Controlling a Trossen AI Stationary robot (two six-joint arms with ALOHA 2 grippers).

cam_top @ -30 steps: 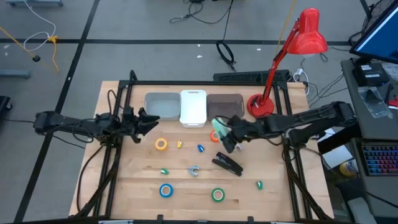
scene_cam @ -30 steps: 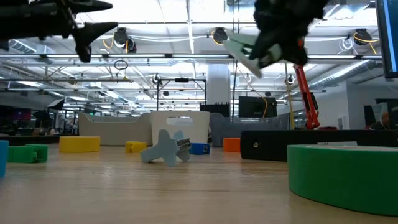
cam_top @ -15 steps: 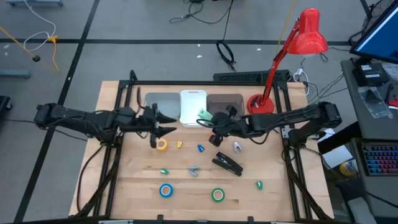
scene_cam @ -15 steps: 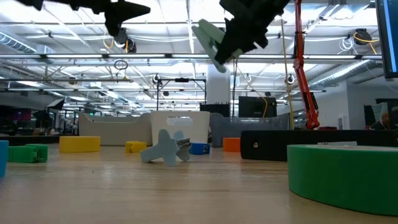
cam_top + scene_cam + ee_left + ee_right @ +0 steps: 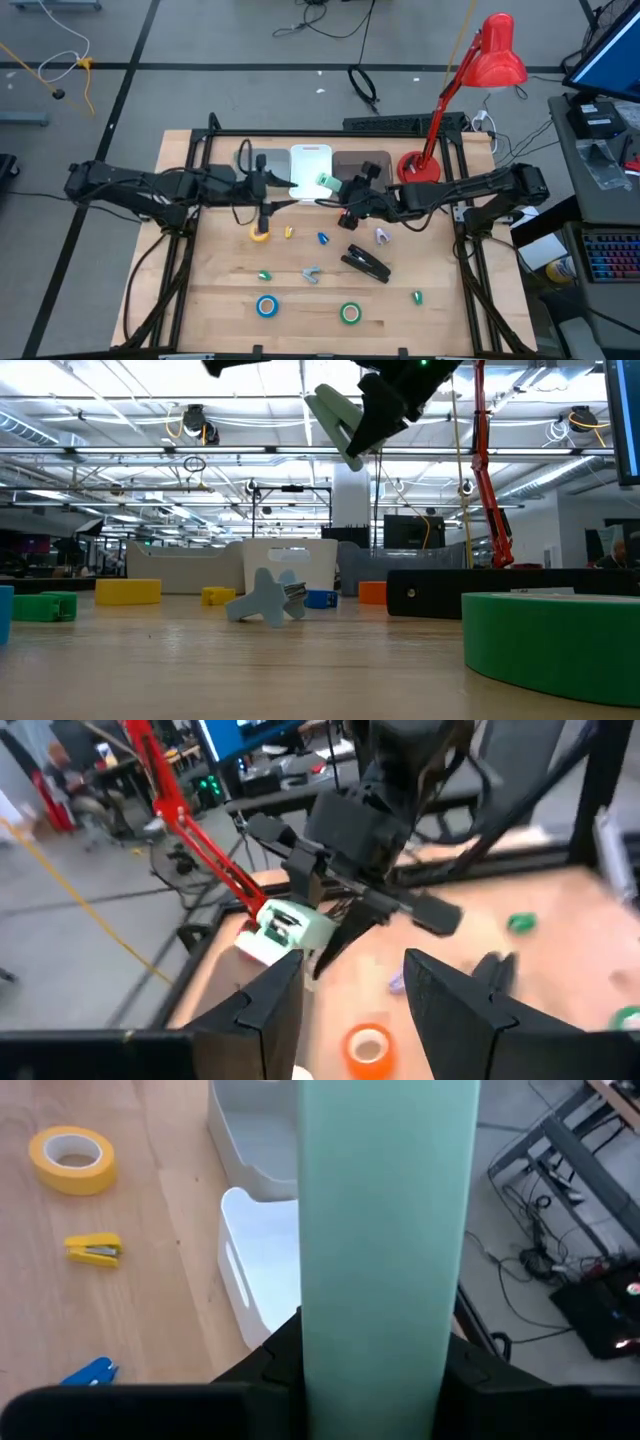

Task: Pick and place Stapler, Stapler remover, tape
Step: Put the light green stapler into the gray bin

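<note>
My left gripper needs to next grab the pale green stapler by its loose end (image 5: pixel 322 180) (image 5: pixel 287 926), which sticks out beyond the fingers of my right gripper.
My right gripper (image 5: pixel 338 190) is shut on a pale green stapler (image 5: pixel 385 1210), high over the near rim of the white bin (image 5: pixel 310 172). My left gripper (image 5: pixel 350 990) is open and holds nothing. It hangs in the air just left of the right one, above the yellow tape (image 5: pixel 259 234). The black stapler (image 5: pixel 366 264) lies flat on the table, as do the blue tape (image 5: pixel 266 306), the green tape (image 5: pixel 350 313) and the orange tape (image 5: pixel 367 1046). A grey stapler remover (image 5: pixel 265 598) rests at mid-table. My right gripper pinches the pale green stapler's two long sides (image 5: pixel 380 1342) between its two fingers. The stapler runs across the fingers and sticks up at one end toward the wrist camera. It is lifted clear and tilted (image 5: pixel 335 420), its free end over the white bin.
A grey bin (image 5: pixel 255 168) and a dark bin (image 5: pixel 365 165) flank the white one at the far edge, with a red lamp's base (image 5: pixel 418 170) to their right. Small yellow (image 5: pixel 288 232), blue (image 5: pixel 323 239) and green (image 5: pixel 417 296) staplers and a pale remover (image 5: pixel 382 236) lie scattered.
My left gripper has risen and gone toward the table's middle, rolling about its own axis. My right gripper carried the green stapler up and toward the far left, over the white bin, rolling as it went, then held still.
</note>
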